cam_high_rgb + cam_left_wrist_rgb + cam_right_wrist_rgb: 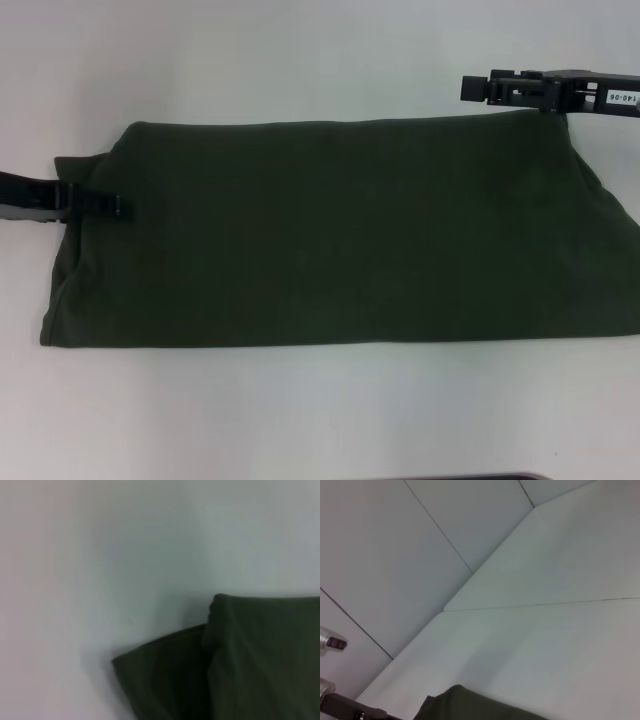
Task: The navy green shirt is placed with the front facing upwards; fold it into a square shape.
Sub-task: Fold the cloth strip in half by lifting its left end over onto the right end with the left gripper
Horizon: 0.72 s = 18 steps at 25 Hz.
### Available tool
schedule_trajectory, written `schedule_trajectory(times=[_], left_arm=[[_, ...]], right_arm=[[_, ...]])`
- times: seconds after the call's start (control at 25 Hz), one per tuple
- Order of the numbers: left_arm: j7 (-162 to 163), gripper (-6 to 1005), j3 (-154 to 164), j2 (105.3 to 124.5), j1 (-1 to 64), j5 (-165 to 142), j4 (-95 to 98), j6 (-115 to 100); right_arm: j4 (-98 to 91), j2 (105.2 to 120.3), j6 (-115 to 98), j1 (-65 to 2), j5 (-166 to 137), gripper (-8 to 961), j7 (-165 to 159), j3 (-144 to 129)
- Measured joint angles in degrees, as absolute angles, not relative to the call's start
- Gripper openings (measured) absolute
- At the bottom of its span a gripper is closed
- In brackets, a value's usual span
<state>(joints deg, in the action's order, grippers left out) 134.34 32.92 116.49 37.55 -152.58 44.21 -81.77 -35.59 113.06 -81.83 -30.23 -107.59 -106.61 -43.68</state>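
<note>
Next, I draw back my open left gripper, which reaches too far in past the shirt's uneven end, and pinch the layers nearer the jutting far corner (72, 166).
The navy green shirt (340, 230) lies on the white table (300, 420) as a long, flat band running left to right, with only plain green cloth showing. My left gripper (100, 203) reaches in over the shirt's left end, on top of the cloth. My right gripper (475, 87) hangs at the far right, just above the shirt's far right corner. The left wrist view shows a corner of the shirt (260, 660) with one layer lying over another. In the right wrist view only a small edge of the shirt (470, 707) shows.
White table surface surrounds the shirt on all sides. The shirt's right end runs to the edge of the head view. White wall panels (395, 555) stand behind the table. A small metal fitting (332, 642) shows against the wall.
</note>
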Motion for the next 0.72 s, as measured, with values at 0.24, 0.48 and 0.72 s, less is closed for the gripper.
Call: schedule_trajectory(times=[0.24, 0.48, 0.72], left_arm=[[134.23, 863, 33.00, 116.85, 37.93, -152.52, 44.48, -81.73], [134.21, 853, 33.14, 117.06, 38.04, -152.49, 44.70, -81.38], [134.20, 787, 33.14, 117.16, 38.06, -152.49, 44.55, -81.11]], right_arm=[[-35.59, 113.01, -81.83, -30.23, -107.68, 913, -106.61, -43.68], [-35.59, 113.06, -81.69, -30.23, -107.68, 913, -106.61, -43.68], [-35.59, 113.11, -81.57, -30.23, -107.57, 914, -106.61, -43.68]])
